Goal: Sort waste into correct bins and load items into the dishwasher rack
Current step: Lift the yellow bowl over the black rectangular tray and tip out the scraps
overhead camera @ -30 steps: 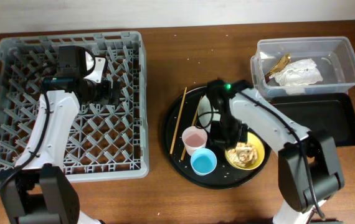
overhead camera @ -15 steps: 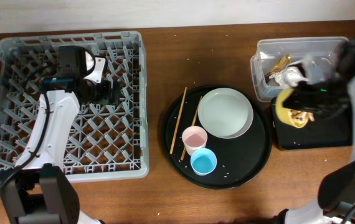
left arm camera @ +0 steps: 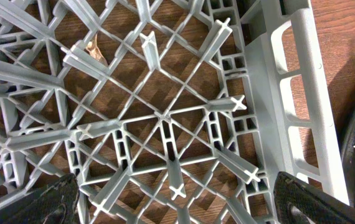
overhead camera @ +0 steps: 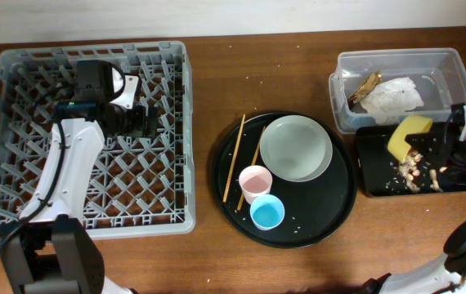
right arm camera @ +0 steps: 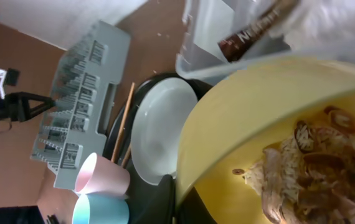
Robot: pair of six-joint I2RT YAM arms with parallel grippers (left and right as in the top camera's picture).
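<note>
My right gripper has the yellow bowl, tipped on edge over the shallow black tray. It will let the bowl go on the round black tray (overhead camera: 306,202) (right arm camera: 141,194), next to the blue cup.
My right gripper (overhead camera: 444,149) is shut on the rim of the yellow bowl (overhead camera: 407,135) and holds it tipped on edge over the shallow black tray (overhead camera: 376,181). Brown food scraps (overhead camera: 414,168) lie on that tray. In the right wrist view more scraps (right arm camera: 308,177) cling inside the bowl (right arm camera: 227,137). The clear tub (overhead camera: 396,57) holds the white napkin (overhead camera: 392,95) and the gold-brown wrapper (overhead camera: 365,83). The plate (overhead camera: 297,149), pink cup (overhead camera: 255,183), blue cup (overhead camera: 266,213) and chopsticks (overhead camera: 234,157) sit on the round black tray. My left gripper (left arm camera: 177,202) is open and empty over the rack (overhead camera: 20,122).
The round black tray (overhead camera: 331,216) lies between the rack and the bins. The rack's right wall (left arm camera: 289,93) and upright pegs are close under my left gripper. The tub's wall (right arm camera: 193,43) is right beside the tilted bowl.
My right gripper carried the yellow bowl from the round tray to the shallow black tray and tipped it; scraps now lie on that tray. The left arm has not moved.
</note>
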